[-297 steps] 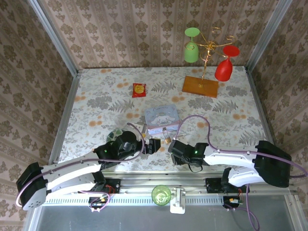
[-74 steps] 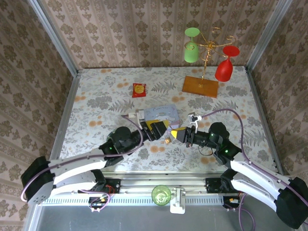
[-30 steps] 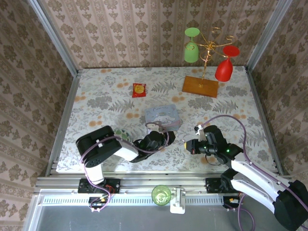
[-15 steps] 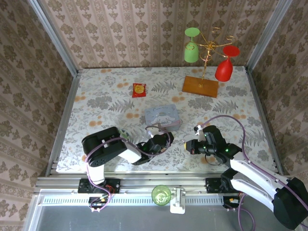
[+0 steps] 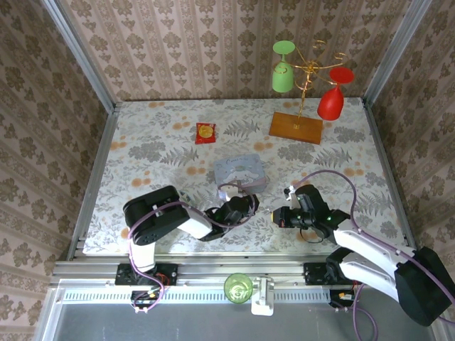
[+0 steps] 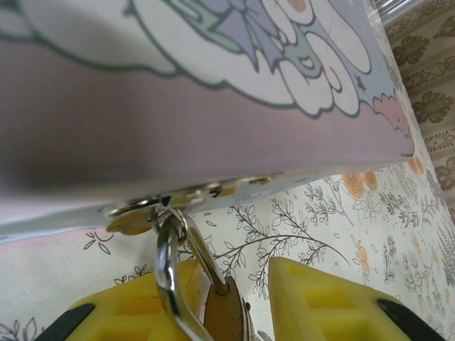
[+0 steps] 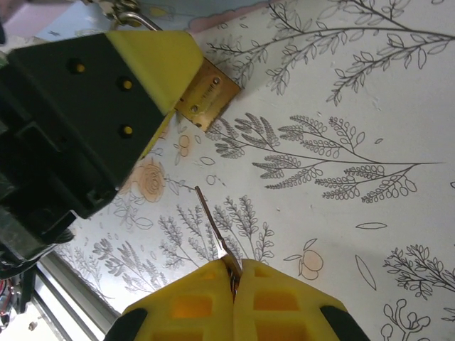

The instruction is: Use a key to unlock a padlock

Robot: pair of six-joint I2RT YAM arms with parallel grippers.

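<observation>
The tin stands crooked and its padlock leans on one finger, so my left gripper will bring the tin square and retake the padlock's body [image 7: 207, 94] before the key comes.
The brass padlock [image 6: 227, 312] hangs by its silvery shackle [image 6: 167, 270] from the hasp of the pale blue tin [image 5: 240, 170]. My left gripper [image 6: 231, 273] straddles the padlock. The body rests against the left yellow finger [image 6: 121, 305], and a thin strip of cloth shows between it and the right finger [image 6: 327, 305]. The frame edge cuts off where the pads would meet it. In the top view the left gripper [image 5: 247, 205] sits just in front of the tin. My right gripper [image 7: 237, 273] is shut on the key [image 7: 212, 217]; its blade points at the padlock [image 7: 207, 98], a short way off.
A red-and-yellow packet [image 5: 205, 132] lies behind the tin. At the back right a wooden-based rack [image 5: 296, 127] holds a green glass [image 5: 282, 71] and a red glass [image 5: 333, 99]. A green cup [image 5: 239, 287] sits by the front rail.
The left gripper's jaws have narrowed around the padlock. The right gripper, still holding the key, has edged left toward it.
</observation>
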